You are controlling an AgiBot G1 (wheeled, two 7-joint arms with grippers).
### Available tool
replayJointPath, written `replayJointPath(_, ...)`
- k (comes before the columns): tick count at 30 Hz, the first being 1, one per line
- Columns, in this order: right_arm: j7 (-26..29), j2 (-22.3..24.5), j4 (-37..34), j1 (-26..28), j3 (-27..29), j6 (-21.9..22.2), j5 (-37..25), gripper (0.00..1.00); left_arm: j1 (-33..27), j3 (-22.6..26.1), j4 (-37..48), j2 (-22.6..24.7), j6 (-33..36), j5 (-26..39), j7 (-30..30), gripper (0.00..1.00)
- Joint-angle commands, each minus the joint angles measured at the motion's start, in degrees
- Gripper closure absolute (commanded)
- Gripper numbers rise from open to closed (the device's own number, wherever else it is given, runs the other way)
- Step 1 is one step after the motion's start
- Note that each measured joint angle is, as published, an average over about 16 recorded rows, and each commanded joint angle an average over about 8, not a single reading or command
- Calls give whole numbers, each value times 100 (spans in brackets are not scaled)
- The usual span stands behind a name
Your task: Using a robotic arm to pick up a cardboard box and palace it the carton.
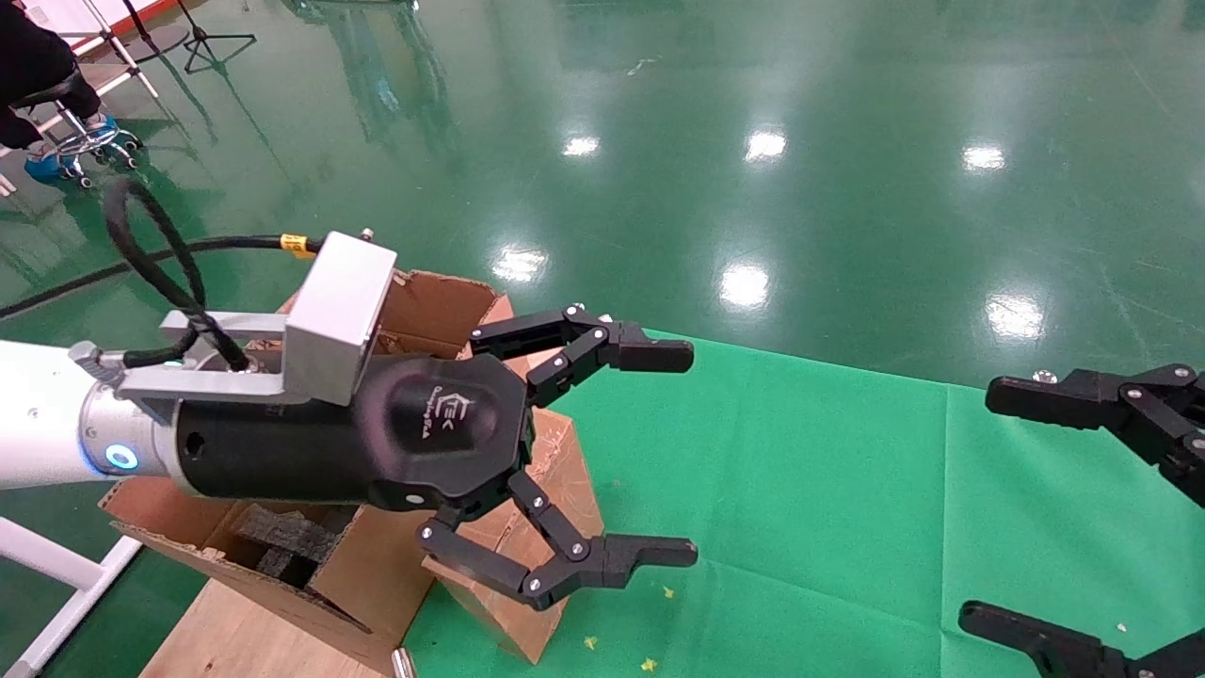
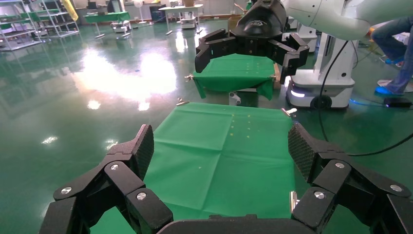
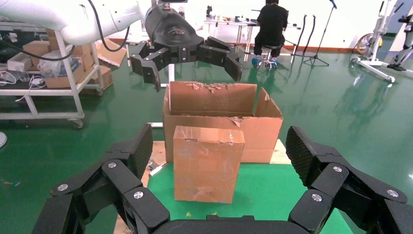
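Next, the left gripper grips the upper part of the cardboard box [image 1: 556,458], fingers pressing the box's wide sides.
The small scuffed cardboard box [image 3: 207,163] stands upright on the green cloth, right in front of the carton [image 3: 253,131]. In the head view the cardboard box [image 1: 570,490] shows partly under my left gripper [image 1: 680,454]. That gripper hangs open above the box, empty, on the white robotic arm [image 1: 38,414]. The carton [image 1: 442,306] is open, with torn flaps and black foam [image 1: 292,537] inside. My right gripper [image 1: 988,508] is open at the cloth's right side, facing the box from a distance. From the right wrist, the right gripper [image 3: 221,146] frames the box.
Green cloth [image 1: 847,490] covers the table. A wooden board [image 1: 245,631] lies under the carton. Glossy green floor [image 1: 753,141] surrounds the table. A person on a stool [image 3: 272,24] and a cart with boxes [image 3: 48,58] stand far behind.
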Motion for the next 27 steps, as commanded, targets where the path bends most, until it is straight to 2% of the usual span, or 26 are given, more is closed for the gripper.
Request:
replayJointPath(1, 0, 0, 0, 0, 0, 0, 0, 0, 0, 0, 0, 0, 0, 0, 0, 0)
replayJointPath(11, 0, 0, 0, 0, 0, 0, 0, 0, 1, 0, -3, -1, 2, 1, 1, 0)
replayJointPath(12, 0, 0, 0, 0, 0, 0, 0, 2, 0, 3, -6, -6, 3, 10, 2, 0)
replayJointPath(14, 0, 0, -1, 0, 0, 0, 0, 19, -15, 24, -25, -28, 6, 69, -12, 0)
replayJointPath(20, -1, 0, -2, 2, -2, -1, 1, 92, -226, 210, -167, -237, -65, 623, -281, 0)
replayJointPath(22, -2, 0, -3, 2, -3, -1, 1, 100, -343, 286, -221, -329, -96, 874, -409, 0)
replayJointPath(27, -2, 0, -4, 2, -4, -1, 1, 100, -565, 419, -318, -475, -95, 1282, -562, 0)
